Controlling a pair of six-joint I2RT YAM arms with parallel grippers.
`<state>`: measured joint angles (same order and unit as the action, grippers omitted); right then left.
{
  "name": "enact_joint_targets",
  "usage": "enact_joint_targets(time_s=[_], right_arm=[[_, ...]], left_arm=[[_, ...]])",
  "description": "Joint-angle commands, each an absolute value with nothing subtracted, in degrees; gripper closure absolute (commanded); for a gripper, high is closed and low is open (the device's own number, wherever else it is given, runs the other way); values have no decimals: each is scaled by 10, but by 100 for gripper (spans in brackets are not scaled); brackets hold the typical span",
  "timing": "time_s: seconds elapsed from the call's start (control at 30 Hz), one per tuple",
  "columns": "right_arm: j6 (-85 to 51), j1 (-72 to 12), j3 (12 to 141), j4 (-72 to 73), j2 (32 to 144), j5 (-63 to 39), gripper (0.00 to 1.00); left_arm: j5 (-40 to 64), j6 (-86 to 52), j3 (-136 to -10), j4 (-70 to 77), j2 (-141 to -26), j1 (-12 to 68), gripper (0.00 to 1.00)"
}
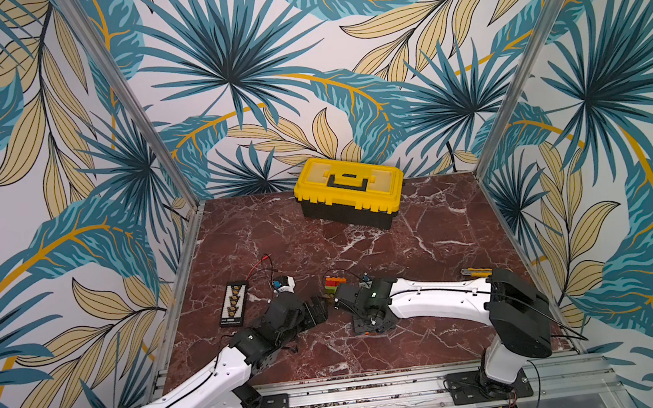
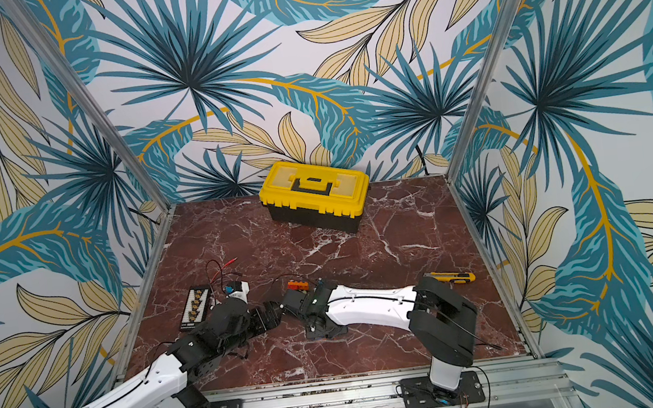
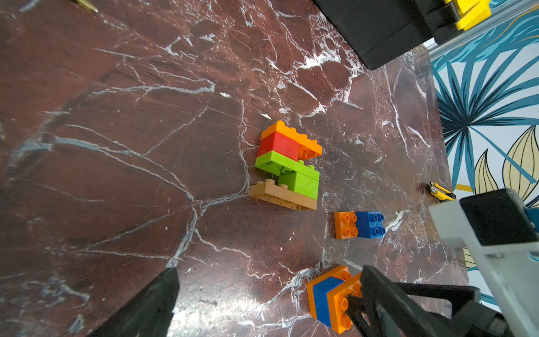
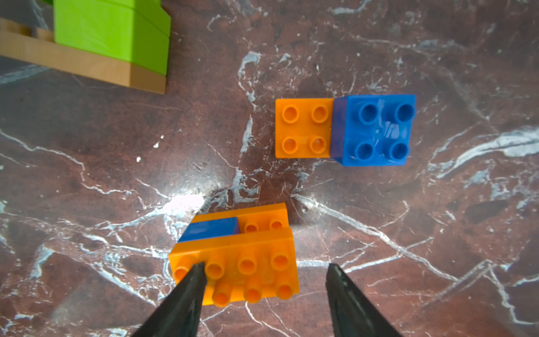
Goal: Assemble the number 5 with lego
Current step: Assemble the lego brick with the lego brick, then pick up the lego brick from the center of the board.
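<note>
My right gripper's finger covers the slanted small stack's top studs; I will shift, gripping the stack by both ends [image 4: 292, 255].
A joined lego piece [image 3: 287, 166] lies on the marble, orange, red, two lime green and tan; it also shows in both top views [image 1: 334, 281] [image 2: 298, 285]. Beside it sits an orange plate with a blue brick [image 4: 345, 129] [image 3: 358, 224]. A small orange-blue-orange stack [image 4: 236, 262] [image 3: 326, 294] stands under my right gripper [image 4: 264, 271], which is open: one finger rests on the top studs, the other stands off the brick's end. My left gripper [image 3: 268, 280] is wide open and holds nothing, facing the right gripper [image 1: 333, 296] closely.
A yellow-and-black toolbox [image 1: 348, 190] stands at the back of the table. A utility knife [image 1: 475, 271] lies beside the right arm. A black board with yellow parts [image 1: 233, 303], red wires [image 1: 262, 262] and a small white device [image 1: 284, 285] lie left of the left gripper.
</note>
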<state>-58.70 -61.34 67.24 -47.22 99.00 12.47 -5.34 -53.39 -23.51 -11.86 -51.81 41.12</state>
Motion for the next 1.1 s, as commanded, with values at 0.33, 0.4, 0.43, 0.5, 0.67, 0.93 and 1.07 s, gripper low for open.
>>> enact_joint_targets(time_s=[0.33,0.4,0.43,0.5,0.67,0.93,1.07], right_arm=[[-540,-613,663,-405,966,100,19],[-540,-614,656,-383,977,76,9],[-541,-614,657,-381,985,71,5],[-540,-613,663,-393,1001,75,1],[-528,-613,674,-427,1027,97,1],[-511,-613,671,-409,1065,83,8],[-510,-614,671,-408,1076,91,9]], left_arm=[[-54,-527,-238,-115,-515,409,0],[-54,-527,-238,-116,-515,409,0],[-54,-527,-238,-117,-515,409,0],[-54,-527,-238,-118,-513,409,0],[-55,-527,-237,-119,-513,409,0],[-54,-526,-238,-120,-514,409,0],[-54,-526,-238,-123,-512,409,0]])
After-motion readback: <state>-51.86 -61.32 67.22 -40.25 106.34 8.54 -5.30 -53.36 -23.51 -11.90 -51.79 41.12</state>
